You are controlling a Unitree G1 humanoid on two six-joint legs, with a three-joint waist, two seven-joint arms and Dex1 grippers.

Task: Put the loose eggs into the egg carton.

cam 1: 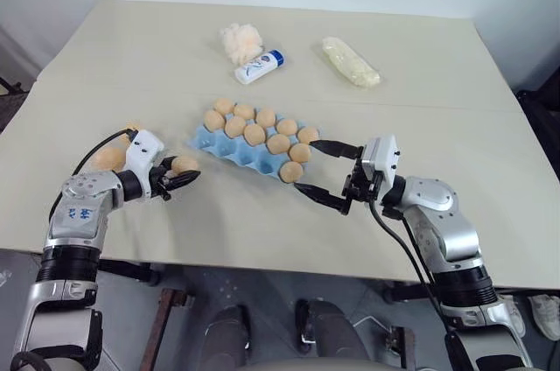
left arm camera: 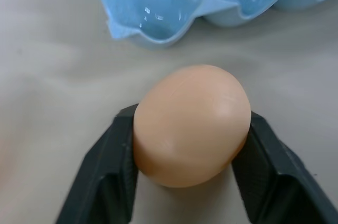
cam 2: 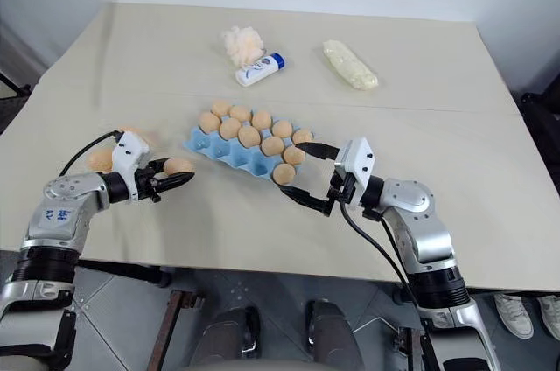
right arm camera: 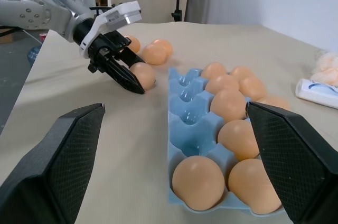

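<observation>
Next, I release the pale orange egg with my left gripper in the bare cup [cam 1: 268,162] beside the egg at the carton's nearest corner.
My left gripper [cam 1: 179,177] is shut on a pale orange egg [left arm camera: 193,123], held between its black fingers [left arm camera: 105,166] just above the table, a short way left of the egg carton [cam 1: 219,145]. The carton is a light blue tray; several eggs [cam 1: 255,134] fill its far and right cups, while the near-left cups are bare. Three loose eggs [cam 1: 109,157] [cam 1: 133,126] lie on the table behind my left wrist. At the carton's right end, level with it, my right gripper [cam 1: 311,167] stands open and empty, pointing left.
A white-and-blue bottle [cam 1: 260,66] lies at the back beside a fluffy white clump [cam 1: 241,41]. A pale lumpy bag [cam 1: 350,61] lies at the back right. The table's front edge [cam 1: 262,262] runs just below both arms.
</observation>
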